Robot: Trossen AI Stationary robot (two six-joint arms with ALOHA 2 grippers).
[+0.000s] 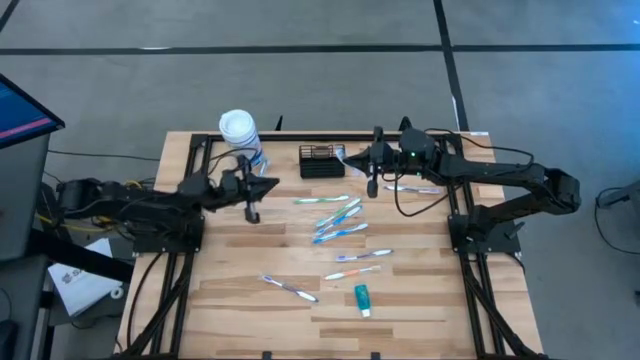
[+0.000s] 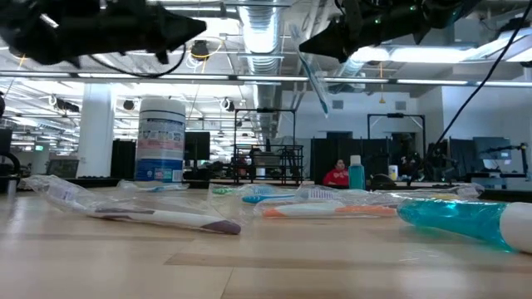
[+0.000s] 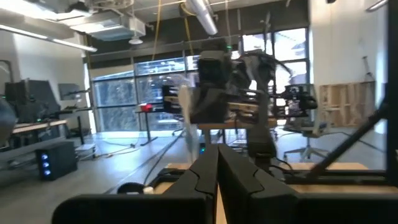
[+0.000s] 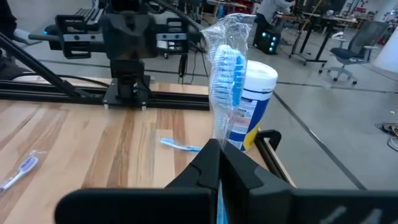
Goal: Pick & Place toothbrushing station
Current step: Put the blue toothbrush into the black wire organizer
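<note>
The robot's left gripper will close on the neck [image 1: 341,155] [image 3: 189,129] below the bristles of the wrapped blue toothbrush, which the right gripper is holding up beside the basket.
The black wire-mesh basket [image 1: 321,160] stands on its base at the table's far edge, in the middle. My right gripper [image 1: 353,158] is level just right of the basket, raised above the table. It is shut on a blue toothbrush in a clear wrapper [image 4: 227,74]. The toothbrush also shows in the low view [image 2: 314,79]. My left gripper [image 1: 270,184] is shut and empty, raised above the table left of the basket and pointing toward the right arm. My right gripper pinches the wrapped toothbrush between its two fingers at the handle part of the wrapper [image 4: 217,134]. The bristle end [image 4: 231,59] sticks out past the fingertips. The fingers are level, coming from the table's right. The toothbrush is clear of the table, slanting down below the gripper in the low view.
A white-lidded round canister [image 1: 240,134] with a blue label stands at the far left, left of the basket. Several wrapped toothbrushes [image 1: 338,222] lie across the middle of the table. A teal toothpaste tube [image 1: 362,299] lies near the front edge.
</note>
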